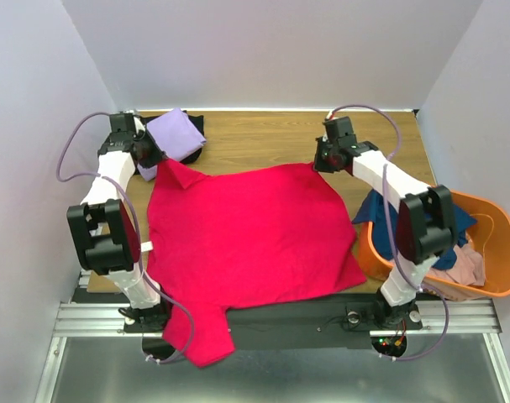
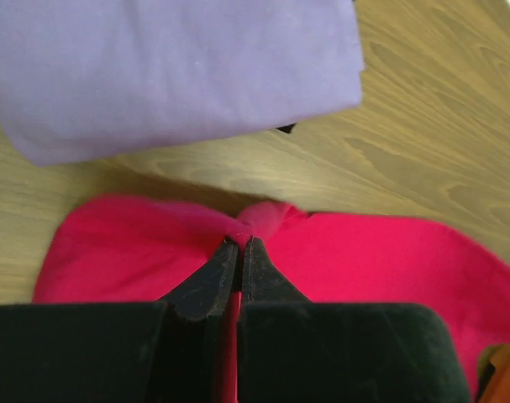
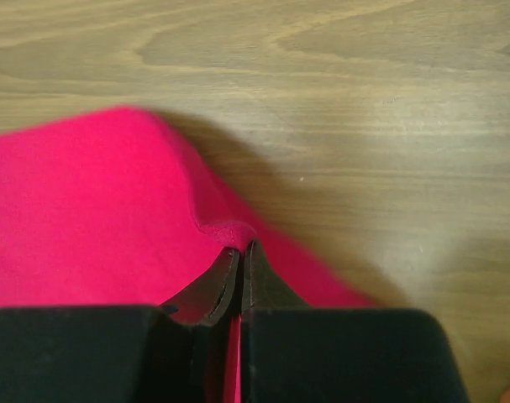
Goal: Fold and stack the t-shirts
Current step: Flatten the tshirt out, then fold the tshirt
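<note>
Next, I release the crimson-pink t-shirt's corner with my right gripper over the t-shirt itself, just left of the orange tub.
A crimson-pink t-shirt [image 1: 246, 235] lies spread over the table, its near part hanging over the front edge. My left gripper [image 1: 160, 161] is shut on its far left corner [image 2: 263, 220]. My right gripper [image 1: 318, 161] is shut on its far right corner [image 3: 225, 231]. A folded lavender t-shirt [image 1: 175, 133] lies at the far left on top of a black one [image 1: 196, 151], just beyond my left gripper; it also shows in the left wrist view [image 2: 170, 67]. Navy blue [image 1: 465, 220] and dusty pink [image 1: 460, 264] shirts lie in the tub.
An orange plastic tub [image 1: 498, 285] stands at the right edge of the table beside the right arm. Bare wooden tabletop [image 1: 263, 138] shows beyond the crimson shirt. White walls close in the left, far and right sides.
</note>
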Motion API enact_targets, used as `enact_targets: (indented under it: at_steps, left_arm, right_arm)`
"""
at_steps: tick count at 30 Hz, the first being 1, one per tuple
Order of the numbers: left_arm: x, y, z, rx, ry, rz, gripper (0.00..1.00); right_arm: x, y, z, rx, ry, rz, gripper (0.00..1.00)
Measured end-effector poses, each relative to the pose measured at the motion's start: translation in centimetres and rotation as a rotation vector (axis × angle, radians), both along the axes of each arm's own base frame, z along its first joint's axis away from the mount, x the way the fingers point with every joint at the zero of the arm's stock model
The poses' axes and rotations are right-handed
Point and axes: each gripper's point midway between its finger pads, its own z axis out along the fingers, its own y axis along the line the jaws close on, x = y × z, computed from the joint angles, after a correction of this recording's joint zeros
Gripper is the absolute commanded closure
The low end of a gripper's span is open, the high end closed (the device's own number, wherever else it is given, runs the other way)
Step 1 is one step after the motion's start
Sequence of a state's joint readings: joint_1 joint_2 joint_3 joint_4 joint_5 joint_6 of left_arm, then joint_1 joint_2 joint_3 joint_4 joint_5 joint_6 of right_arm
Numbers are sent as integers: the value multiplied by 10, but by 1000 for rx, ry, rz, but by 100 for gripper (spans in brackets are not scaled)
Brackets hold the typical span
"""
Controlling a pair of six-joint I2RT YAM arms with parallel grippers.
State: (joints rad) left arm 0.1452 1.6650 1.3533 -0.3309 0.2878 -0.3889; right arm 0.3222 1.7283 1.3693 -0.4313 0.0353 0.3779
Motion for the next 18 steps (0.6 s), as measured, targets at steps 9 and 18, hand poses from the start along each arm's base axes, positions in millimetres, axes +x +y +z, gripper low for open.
enact_targets:
  at_steps: [9, 18]
  left_arm:
    - [29, 8, 4, 39, -49, 11, 100]
    - [26, 5, -4, 11, -13, 23, 100]
  right_arm:
    - [50, 8, -49, -72, 32, 13, 100]
    - [65, -8, -44, -151, -14, -51, 99]
